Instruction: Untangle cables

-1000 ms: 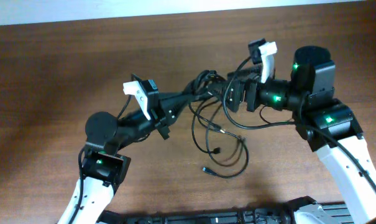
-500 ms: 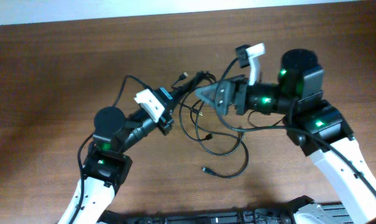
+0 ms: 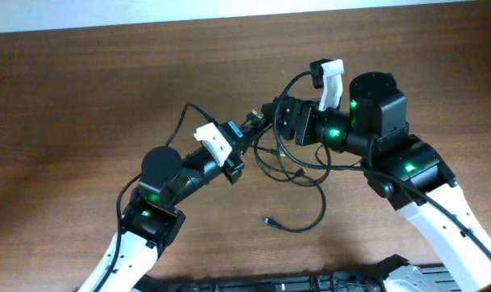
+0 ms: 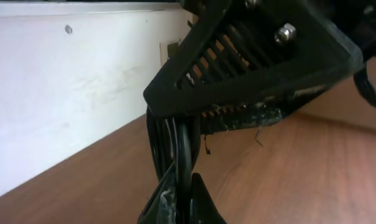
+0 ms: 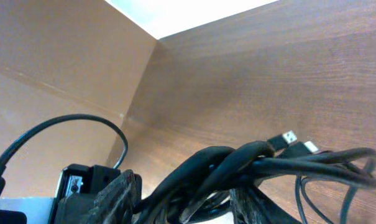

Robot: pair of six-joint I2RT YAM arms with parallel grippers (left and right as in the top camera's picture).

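Observation:
A twisted piece of cable is in my left gripper's pinch beside the cables' thick bundle point(image 5: 225, 165), so my right gripper will hold the bundle while my left gripper opens and takes it.
The cables point(image 3: 298, 174) are thin black cords, bunched at the top and trailing in loose loops over the wooden table, with one small plug point(image 3: 268, 220) lying free. My left gripper point(image 3: 251, 126) reaches up to the right and is shut on a twisted strand of the cables point(image 4: 175, 143), pinched between its tips point(image 4: 184, 199). My right gripper point(image 3: 279, 120) meets it from the right. Its fingers point(image 5: 116, 196) stand on either side of the thick bundle point(image 5: 250, 163), half closed, still apart. The right gripper's finger point(image 4: 250, 56) fills the top of the left wrist view.
The left arm's own wire point(image 3: 180, 122) arcs above its wrist. A dark strip point(image 3: 310, 284) runs along the table's near edge. Bare wood point(image 3: 83, 97) spreads to the left, and a pale wall point(image 4: 63, 93) stands behind the table.
The right gripper has swung left onto the bunched cables and its jaws have narrowed round them. The left gripper, still shut on its strand, has shifted right towards it.

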